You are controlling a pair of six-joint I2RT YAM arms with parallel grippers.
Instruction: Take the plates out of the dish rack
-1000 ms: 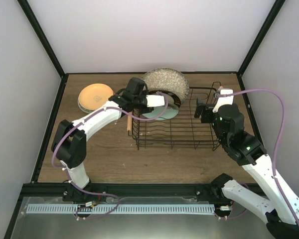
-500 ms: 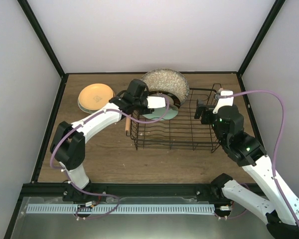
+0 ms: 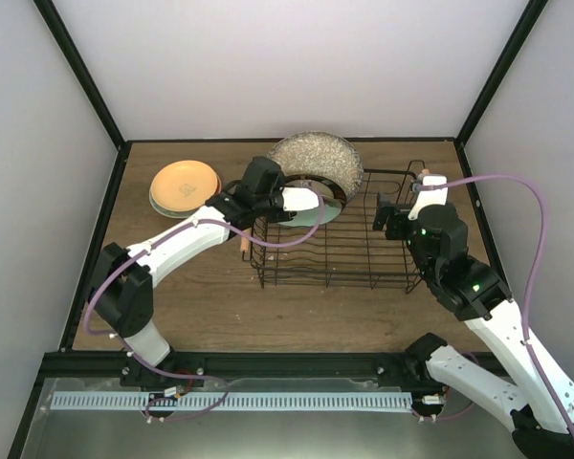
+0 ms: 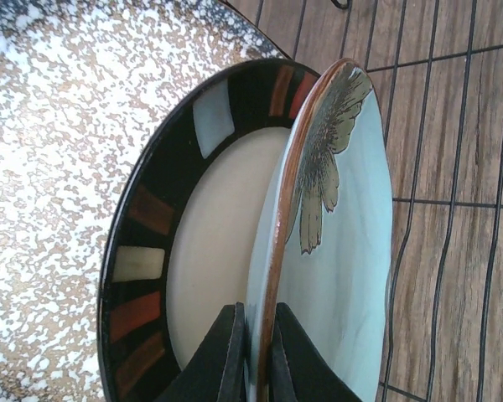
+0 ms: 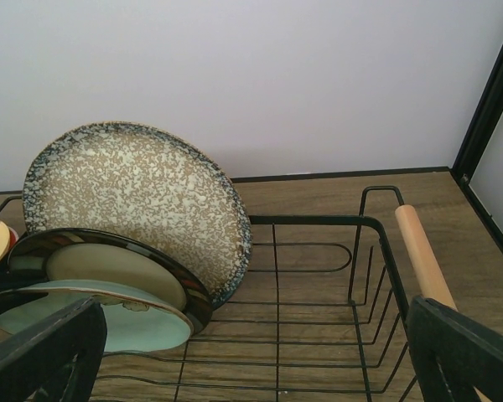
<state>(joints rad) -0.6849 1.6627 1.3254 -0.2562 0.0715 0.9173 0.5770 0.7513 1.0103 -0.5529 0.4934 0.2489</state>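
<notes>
The robot's left gripper needs to set the pale green plate down on top of the stack's yellow-tan plate (image 3: 181, 187).
The black wire dish rack (image 3: 349, 256) stands mid-table and holds three plates at its far left end. The large speckled plate (image 3: 318, 156) leans at the back. In front of it is the cream plate with a dark striped rim (image 3: 339, 194), then the pale green plate (image 3: 320, 214). My left gripper (image 3: 304, 200) is shut on the pale green plate's brown rim; the left wrist view shows both fingers (image 4: 228, 356) pinching that plate (image 4: 344, 251), with the striped plate (image 4: 205, 243) and speckled plate (image 4: 59, 167) behind. My right gripper (image 3: 390, 212) is open and empty by the rack's right side.
A stack of plates with a yellow-tan one on top (image 3: 184, 184) lies at the far left of the table. The rack's wooden handles sit at its left (image 3: 245, 239) and right (image 5: 423, 255). In the right wrist view, bare rack wires (image 5: 318, 335) lie between my open fingers. Walls enclose the table.
My left gripper has shifted slightly right with the pale green plate, which now shows more edge-on. The left elbow has swung outward. The right arm has barely moved.
</notes>
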